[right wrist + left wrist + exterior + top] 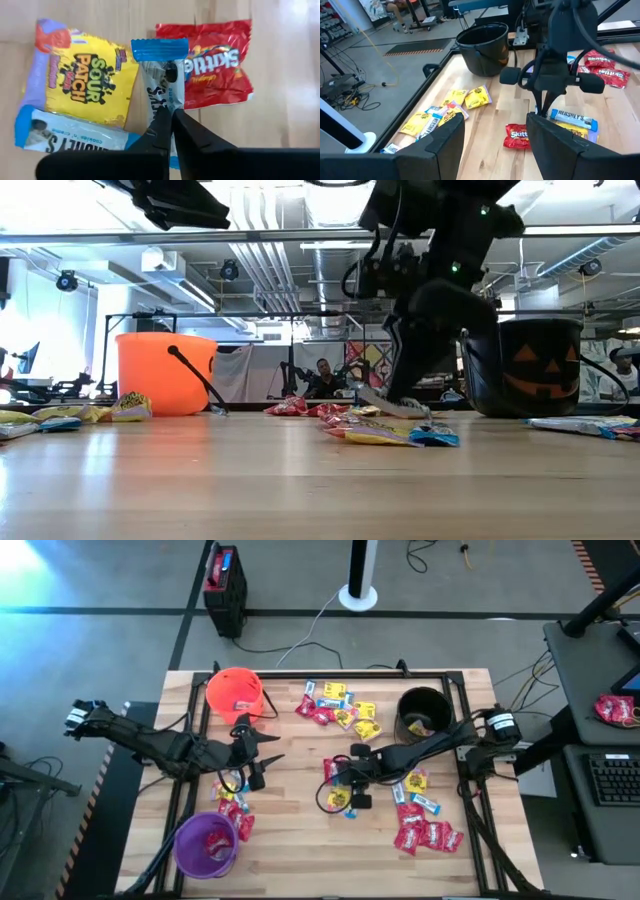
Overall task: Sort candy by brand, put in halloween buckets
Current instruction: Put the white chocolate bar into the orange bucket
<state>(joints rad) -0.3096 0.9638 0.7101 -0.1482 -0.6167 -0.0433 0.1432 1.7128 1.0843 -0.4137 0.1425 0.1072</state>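
Note:
The blue-and-white packet's broad side is lying flat across my right gripper's fingers, so I should open them, take the packet (167,106) on edge near one end, and then offer the packet's other end to my left gripper.
My right gripper (171,120) is shut on a blue-and-white candy packet (162,80) at the table's middle (345,780). Beside that packet lie a yellow packet (85,80), a red packet (215,65) and another blue-and-white one (65,135). My left gripper (495,145) hangs open and empty above the table left of the middle (262,755). The orange bucket (235,692) stands far left, the black bucket (422,712) far right and the purple bucket (207,845) near left. My right gripper pinches the blue-and-white packet between its two fingertips at about mid-length (161,102). The fingers slant down from the table's right side and run along the packet. In the low view the packet (385,401) slants just over the other candies; whether it is clear of them I cannot tell.
More candy lies in a heap at the far middle (340,710), red packets at the near right (425,835), and a few packets beside the purple bucket (235,810). Black rails (470,790) frame the wooden table top.

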